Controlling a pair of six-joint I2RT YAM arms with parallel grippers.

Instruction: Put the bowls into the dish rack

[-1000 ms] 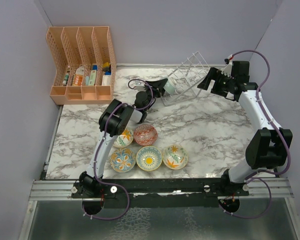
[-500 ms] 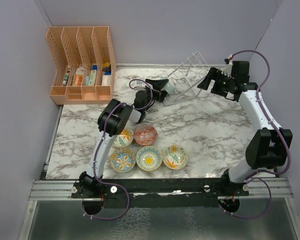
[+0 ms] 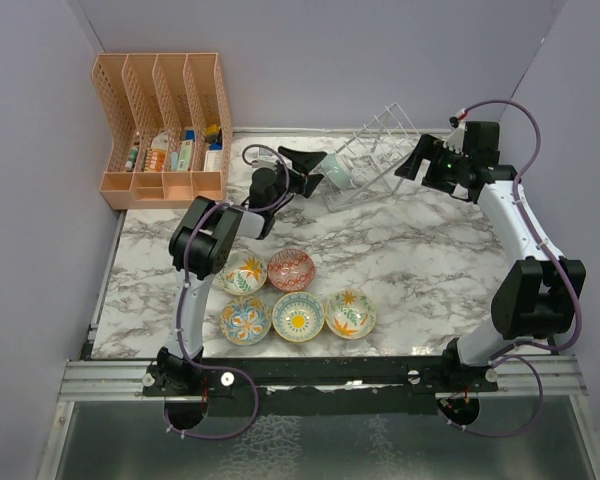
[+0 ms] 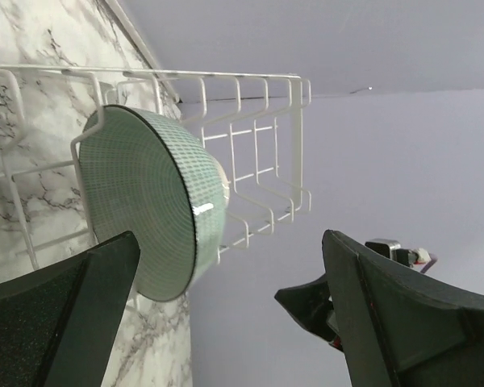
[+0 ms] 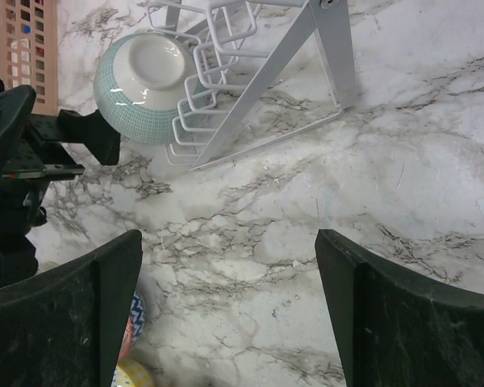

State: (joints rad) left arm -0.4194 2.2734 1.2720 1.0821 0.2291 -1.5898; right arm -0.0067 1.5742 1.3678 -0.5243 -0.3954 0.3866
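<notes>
I move my left gripper to the red bowl next and grab the red bowl's rim point(image 3: 314, 270) on the side away from the cream floral bowl.
The pale teal bowl point(image 3: 338, 173) stands on its edge in the left end of the white wire dish rack point(image 3: 378, 150). My left gripper point(image 3: 315, 168) is open just left of it, fingers apart from the bowl point(image 4: 145, 210), whose hollow inside faces the left wrist camera among the rack wires point(image 4: 262, 161). Several patterned bowls sit near the front: cream floral point(image 3: 245, 273), red point(image 3: 291, 268), blue-orange point(image 3: 245, 319). My right gripper point(image 3: 417, 160) hovers open and empty right of the rack point(image 5: 250, 72), above bare marble.
An orange plastic file organizer point(image 3: 165, 130) with small items stands at the back left. Purple walls close in the back and sides. A yellow bowl point(image 3: 298, 315) and an orange-flower bowl point(image 3: 349, 313) sit near the front edge.
My left gripper has opened, let go of the teal bowl and drawn back to the left; the bowl stays in the rack. The right arm has not moved.
</notes>
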